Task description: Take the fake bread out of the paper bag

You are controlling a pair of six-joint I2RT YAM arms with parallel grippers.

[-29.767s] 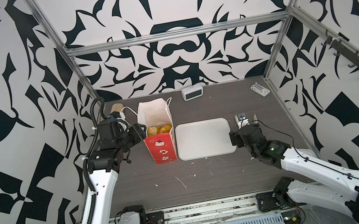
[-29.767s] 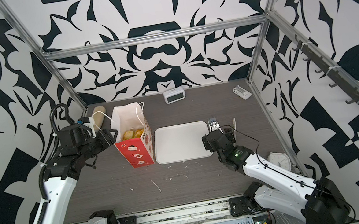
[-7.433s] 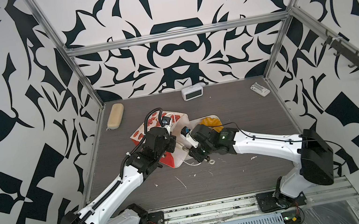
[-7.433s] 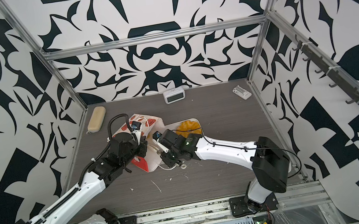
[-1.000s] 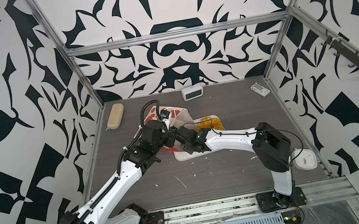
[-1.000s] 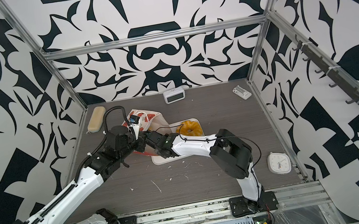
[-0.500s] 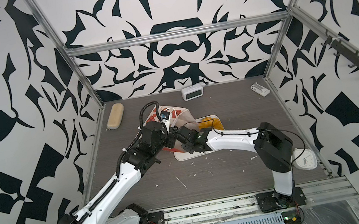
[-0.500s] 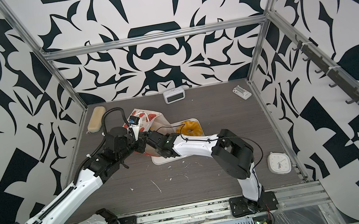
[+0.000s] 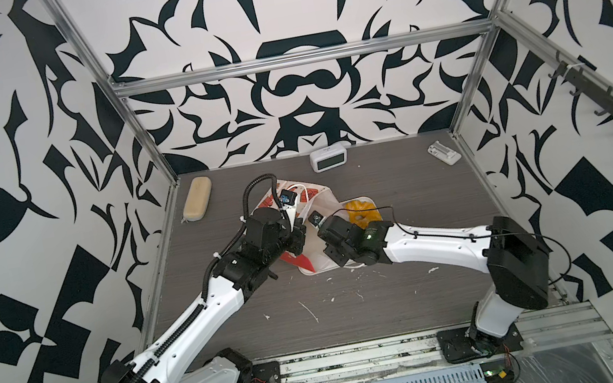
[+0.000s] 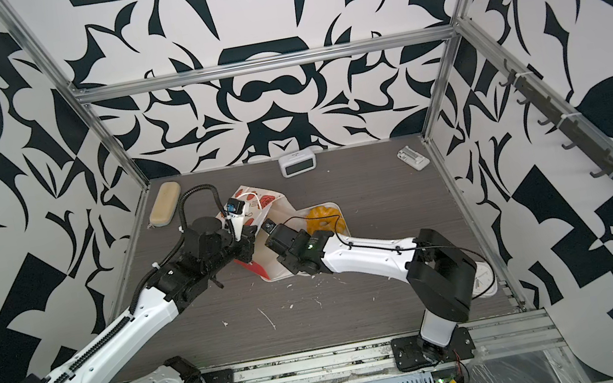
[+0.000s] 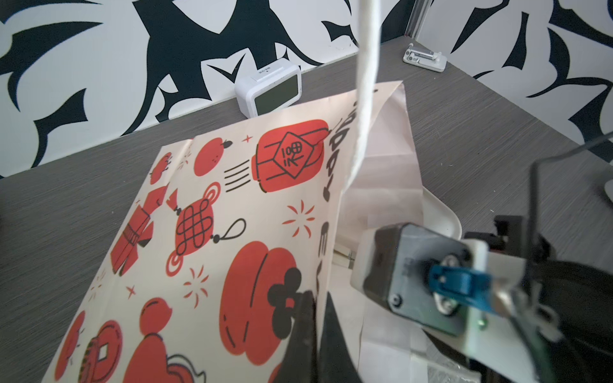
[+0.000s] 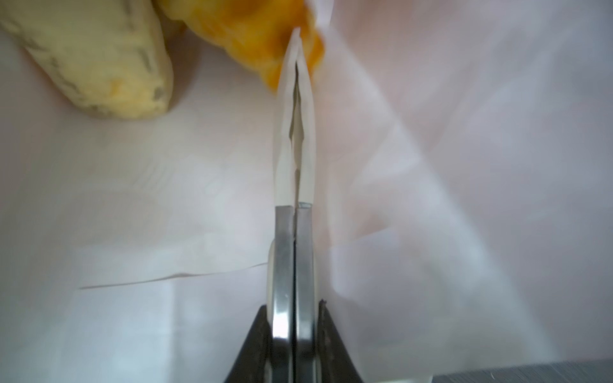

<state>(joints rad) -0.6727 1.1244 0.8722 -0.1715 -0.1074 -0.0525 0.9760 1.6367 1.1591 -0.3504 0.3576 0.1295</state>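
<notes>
My right gripper should open, reach deeper into the paper bag and pinch (image 12: 252,27) the golden fake bread, because its closed fingers only touch that bread's near edge.
The paper bag (image 9: 300,202) lies on its side, its red-printed face (image 11: 232,215) up. My left gripper (image 11: 317,308) is shut on the bag's edge beside the mouth, under the white cord handle (image 11: 365,83). My right gripper (image 12: 297,36) is inside the bag's white interior, fingers shut. Its tips rest against a golden piece of fake bread (image 12: 258,36), and whether any of it is pinched does not show. A paler roll (image 12: 99,59) lies beside it in the bag. A yellow ring of fake bread (image 9: 358,211) lies on the white tray (image 9: 315,269) in both top views.
A tan oblong case (image 9: 196,198) sits at the back left. A white clock (image 9: 327,158) stands at the back wall, with a small white device (image 9: 443,152) at the back right. A round white thing (image 10: 484,281) lies by the right arm's base. White crumbs dot the table's front.
My right wrist has moved a little to the right, still at the bag's mouth. The left arm has moved slightly to the right, and the bag has shifted with it.
</notes>
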